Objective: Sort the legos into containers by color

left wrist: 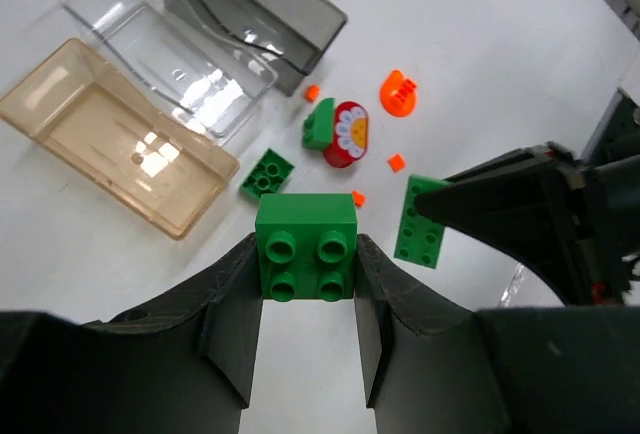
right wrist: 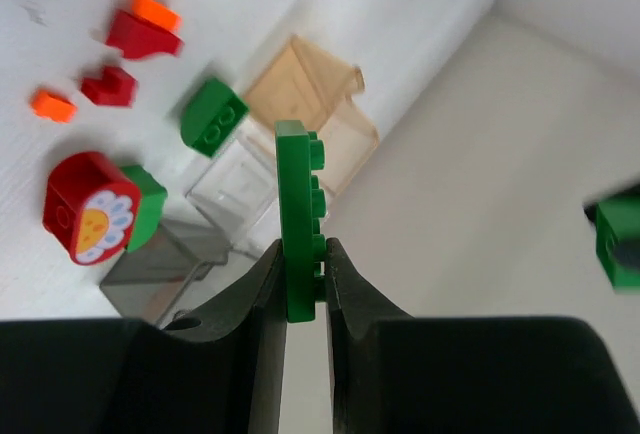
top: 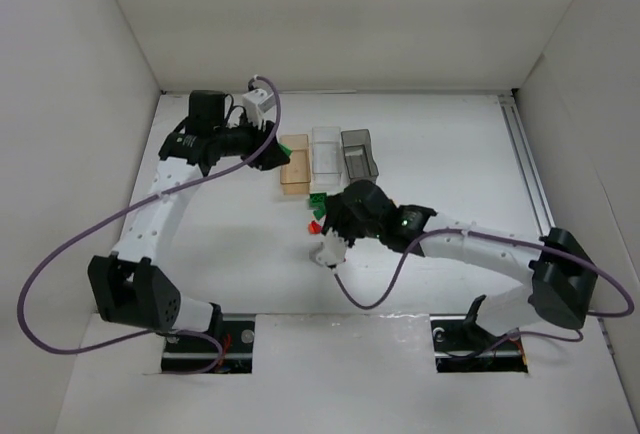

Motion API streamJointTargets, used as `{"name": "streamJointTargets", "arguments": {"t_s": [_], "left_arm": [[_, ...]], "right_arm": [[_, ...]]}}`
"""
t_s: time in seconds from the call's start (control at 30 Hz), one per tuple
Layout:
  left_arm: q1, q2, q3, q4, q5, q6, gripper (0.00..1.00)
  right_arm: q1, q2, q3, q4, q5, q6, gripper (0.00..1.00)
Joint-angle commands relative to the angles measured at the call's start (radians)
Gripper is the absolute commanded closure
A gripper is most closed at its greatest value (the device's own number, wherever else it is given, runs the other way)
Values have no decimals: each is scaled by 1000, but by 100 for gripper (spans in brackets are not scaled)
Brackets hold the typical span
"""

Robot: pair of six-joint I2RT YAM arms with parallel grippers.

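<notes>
The green brick, now held above the table, will go down from my left gripper in the tan-orange bin [top: 301, 170] [left wrist: 152, 146], close to the side of the clear bin.
My left gripper [left wrist: 306, 254] is shut on a green four-stud brick [left wrist: 306, 244], held above the table just left of the tan-orange bin [top: 294, 164]. My right gripper [right wrist: 303, 252] is shut on a thin green plate [right wrist: 297, 204], held edge-up over the loose legos; this plate [left wrist: 421, 221] also shows in the left wrist view. On the table lie a small green brick [left wrist: 266, 173], another green brick [left wrist: 320, 122], a red flower-printed piece [left wrist: 347, 134] and a round orange piece [left wrist: 398, 93]. The clear bin [left wrist: 165, 49] and the smoky grey bin [left wrist: 262, 14] hold nothing.
Tiny orange bits [left wrist: 396, 162] and small red pieces [right wrist: 108, 84] are scattered round the pile. The three bins stand side by side at the table's back centre [top: 325, 149]. White walls enclose the table, with a rail [top: 530, 184] along the right side.
</notes>
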Motion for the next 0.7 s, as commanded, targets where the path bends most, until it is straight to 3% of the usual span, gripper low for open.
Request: {"name": "streamJointTargets", "arguments": {"t_s": [0.0, 0.1, 0.13, 0.23, 0.27, 0.37, 0.5, 0.67], "left_arm": [[-5, 100, 91, 41, -149, -57, 100], [-18, 151, 146, 57, -253, -78, 100], [-30, 192, 163, 57, -310, -78, 100], [-30, 281, 219, 31, -321, -104, 100], [-42, 302, 231, 30, -321, -104, 100], [-65, 375, 283, 30, -362, -95, 100], [-76, 515, 377, -6, -385, -115, 100], [-76, 605, 423, 12, -422, -124, 88]], "right_arm": [[-77, 9, 139, -11, 16, 252, 100], [-205, 38, 277, -56, -75, 475, 100], [-269, 52, 311, -91, -168, 525, 100], [-350, 93, 431, -155, -330, 709, 100], [-395, 94, 451, -155, -443, 751, 100], [-444, 117, 474, -116, -583, 872, 100], [-469, 117, 474, -91, -606, 921, 100], [-478, 126, 506, -91, -593, 930, 100]]}}
